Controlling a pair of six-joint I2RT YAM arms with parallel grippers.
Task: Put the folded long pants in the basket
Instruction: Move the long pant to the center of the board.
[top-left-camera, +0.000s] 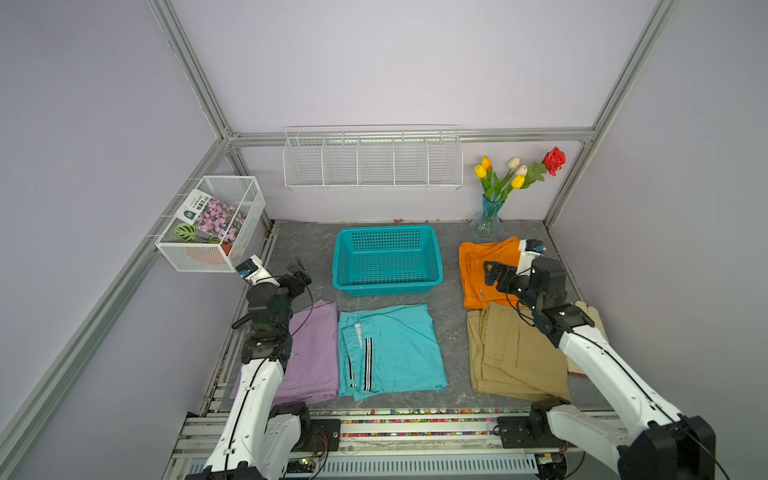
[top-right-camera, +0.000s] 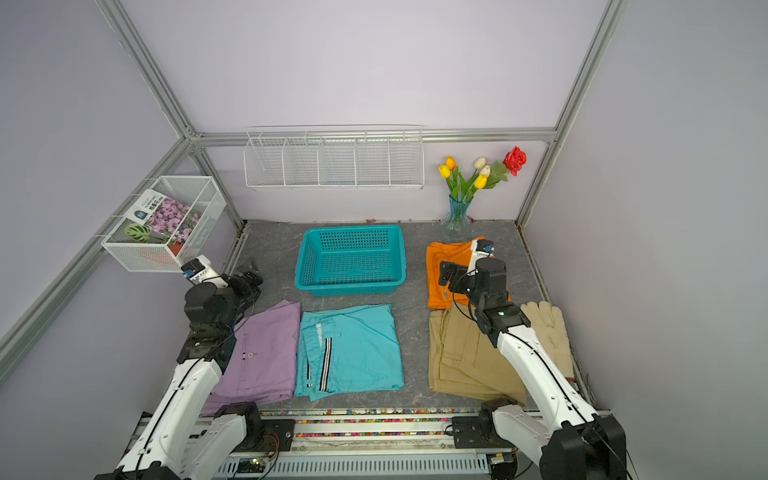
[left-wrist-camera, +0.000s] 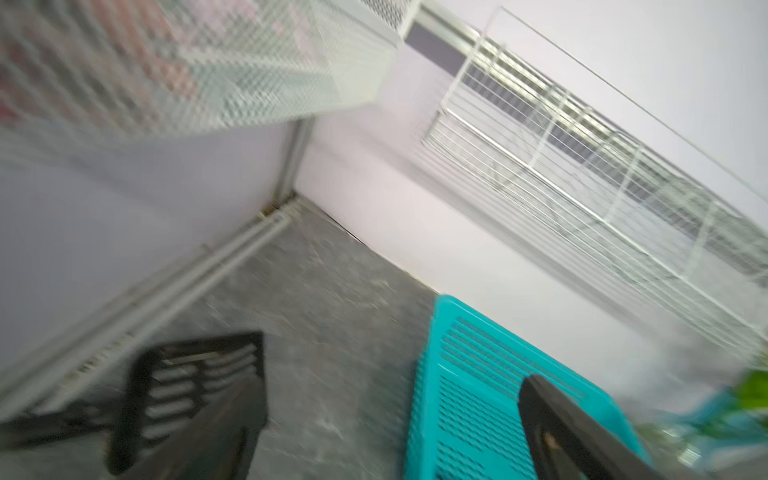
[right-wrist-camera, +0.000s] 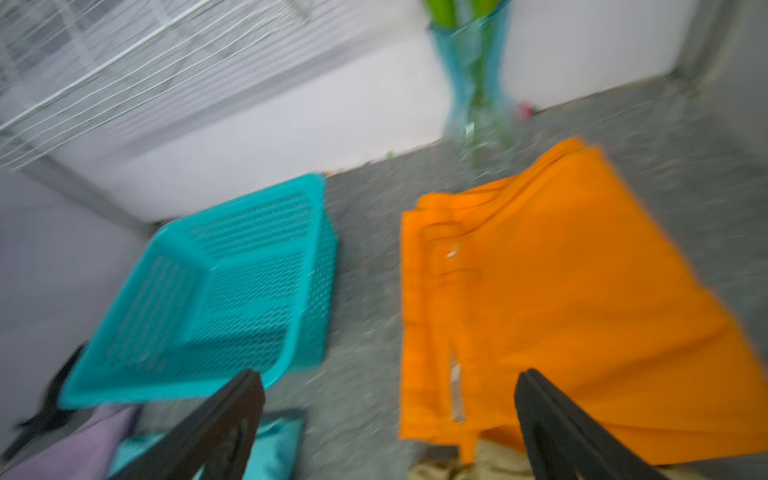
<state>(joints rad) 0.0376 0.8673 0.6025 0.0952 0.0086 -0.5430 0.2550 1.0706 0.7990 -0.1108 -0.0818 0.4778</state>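
I will next grab the teal striped pants with my right gripper by the folded side edge (top-left-camera: 436, 334) facing the khaki pants.
The teal basket (top-left-camera: 386, 230) (top-right-camera: 351, 229) stands empty at the back middle of the table. Four folded long pants lie flat around it: lilac (top-left-camera: 316, 353) at front left, teal striped (top-left-camera: 399, 349) in front of the basket, khaki (top-left-camera: 511, 357) at front right, orange (top-left-camera: 473, 266) to the basket's right. My left gripper (top-left-camera: 297, 274) (left-wrist-camera: 395, 361) hovers open left of the basket (left-wrist-camera: 469, 395), holding nothing. My right gripper (top-left-camera: 494, 272) (right-wrist-camera: 390, 376) hangs open over the orange pants' (right-wrist-camera: 561, 291) near left edge, beside the basket (right-wrist-camera: 174, 232).
A cream glove (top-right-camera: 544, 332) lies right of the khaki pants, partly under my right arm. A glass vase of flowers (top-left-camera: 488, 220) stands behind the orange pants. A white wire rack (top-left-camera: 374, 166) hangs on the back wall, a white mesh box (top-left-camera: 212, 224) on the left wall.
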